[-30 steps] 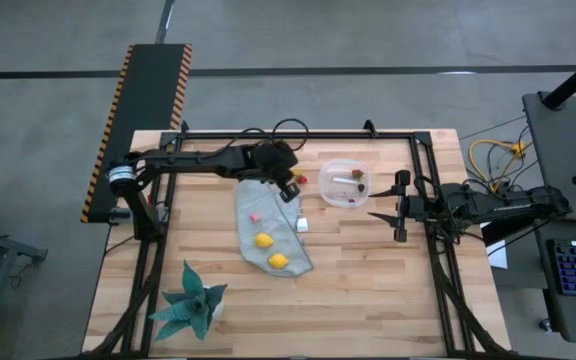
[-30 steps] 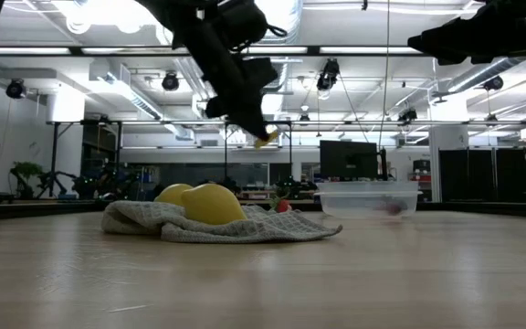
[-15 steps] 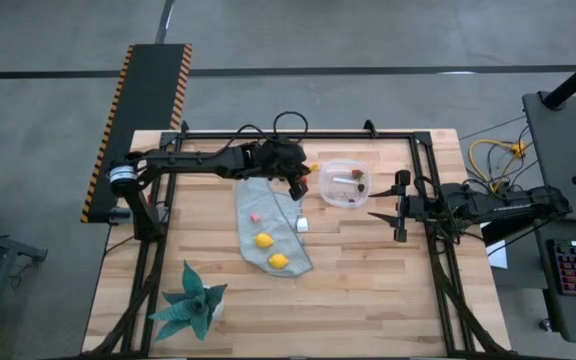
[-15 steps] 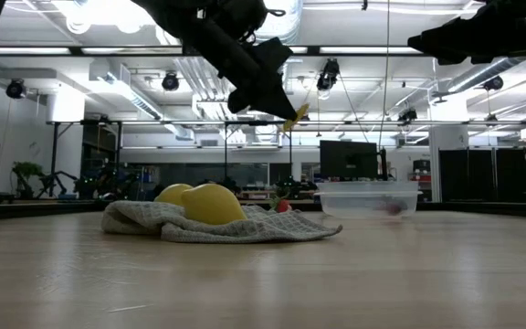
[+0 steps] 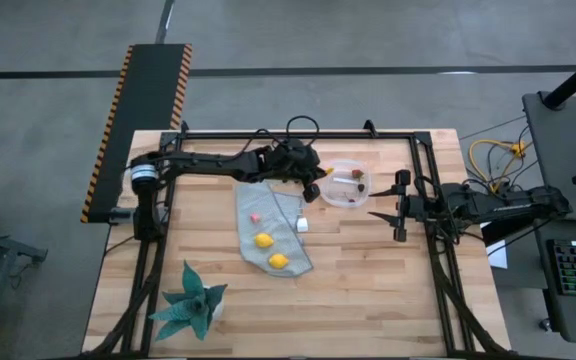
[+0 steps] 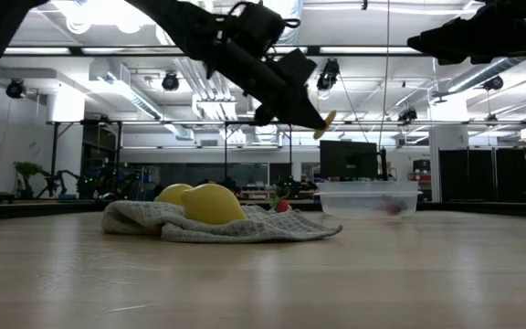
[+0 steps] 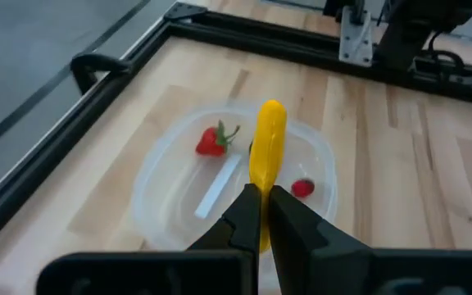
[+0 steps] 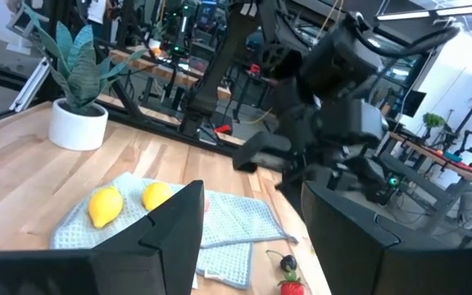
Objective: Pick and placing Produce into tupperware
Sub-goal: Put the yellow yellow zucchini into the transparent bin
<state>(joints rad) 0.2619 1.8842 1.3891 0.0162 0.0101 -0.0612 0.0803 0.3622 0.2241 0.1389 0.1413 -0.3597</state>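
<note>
Next, my left gripper sets the yellow-orange stick, now held just beside the tupperware, down in the clear tupperware (image 5: 349,190) (image 7: 249,198), so that it lies beside the white stick.
My left gripper (image 5: 315,182) hangs just left of the clear tupperware (image 5: 343,184), shut on the yellow-orange stick (image 7: 268,152), which also shows in the low view (image 6: 324,123). The tupperware (image 7: 152,176) holds a red strawberry (image 7: 211,141), a white stick (image 7: 219,185) and a small red piece (image 7: 302,188). Two lemons (image 5: 264,240) (image 5: 279,261) and a pink piece (image 5: 254,216) lie on the grey-blue cloth (image 5: 268,215). My right gripper (image 5: 396,208) waits open to the right of the tupperware, touching nothing. My left gripper pinches the yellow-orange stick by its near end (image 7: 260,197) between the two fingers (image 7: 240,220). The fingers come slanting down from the table's left and lie across the stick. It juts out past the fingertips, lifted clear above the tupperware.
A small white cube (image 5: 302,225) sits at the cloth's right edge. A teal spiky plant (image 5: 193,305) stands in a white pot at the near left corner. A black frame (image 5: 298,134) runs around the table's edges. Bare wood lies near and right of the cloth.
My left gripper has moved toward the table's right, from over the cloth's far end to the tupperware's left rim, carrying the yellow-orange stick in the air. The stick's free end now tips toward the tupperware. The right arm has stayed still.
</note>
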